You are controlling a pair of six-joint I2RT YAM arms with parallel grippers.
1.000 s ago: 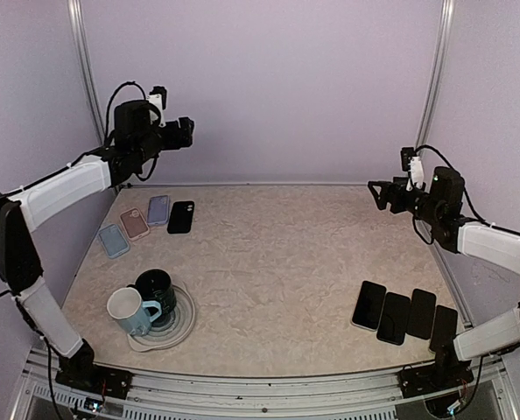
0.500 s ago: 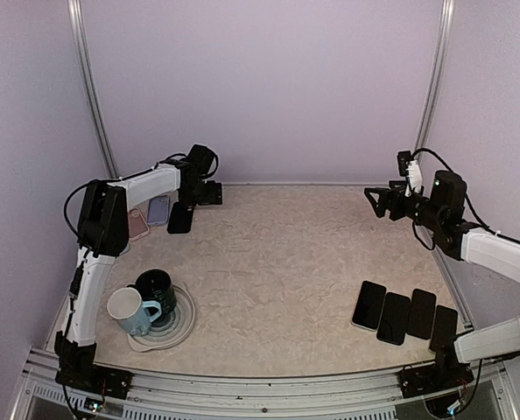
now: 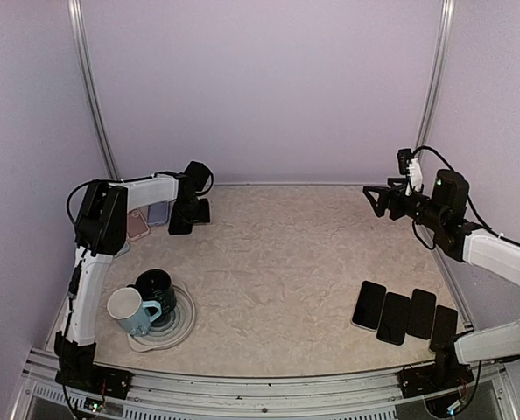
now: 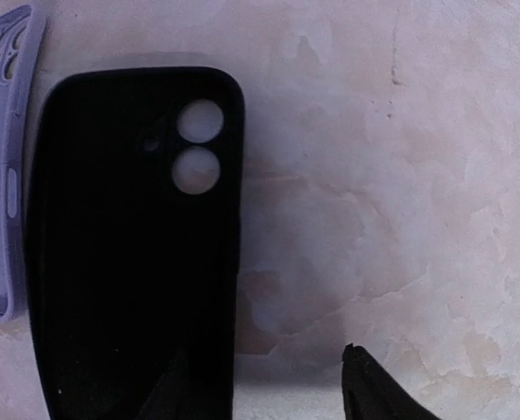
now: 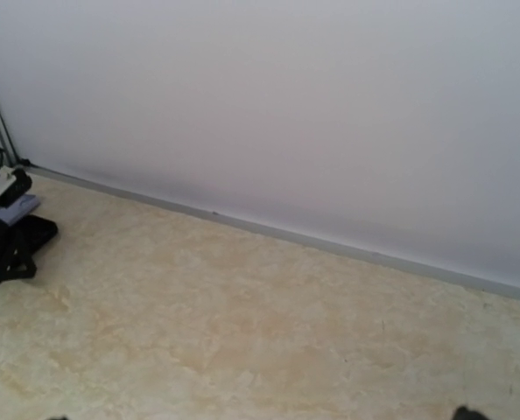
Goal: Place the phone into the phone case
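Note:
The black phone [image 3: 370,303] at the end of the row nearest the mugs is next, and my right gripper will take hold of it across its middle.
A black phone case [image 4: 133,245] lies flat with its camera holes showing, at the table's far left [image 3: 179,219]. My left gripper [image 4: 264,385] is open and low over it. One finger [image 4: 168,394] is over the case and the other finger [image 4: 369,389] is over bare table, so they straddle the case's right edge. In the top view the left gripper [image 3: 193,212] sits at the case. Several black phones [image 3: 393,317] lie in a row at the near right. My right gripper [image 3: 375,197] is open and empty, held in the air at the far right.
A lilac case [image 4: 2,175] lies right beside the black one, with a pink case [image 3: 136,225] further left. A pale mug [image 3: 130,311] and a dark mug [image 3: 158,289] stand on a grey round tray [image 3: 183,325] at the near left.
My left arm has swung down from high near the back wall to the black case on the table. My right gripper has shifted only slightly.

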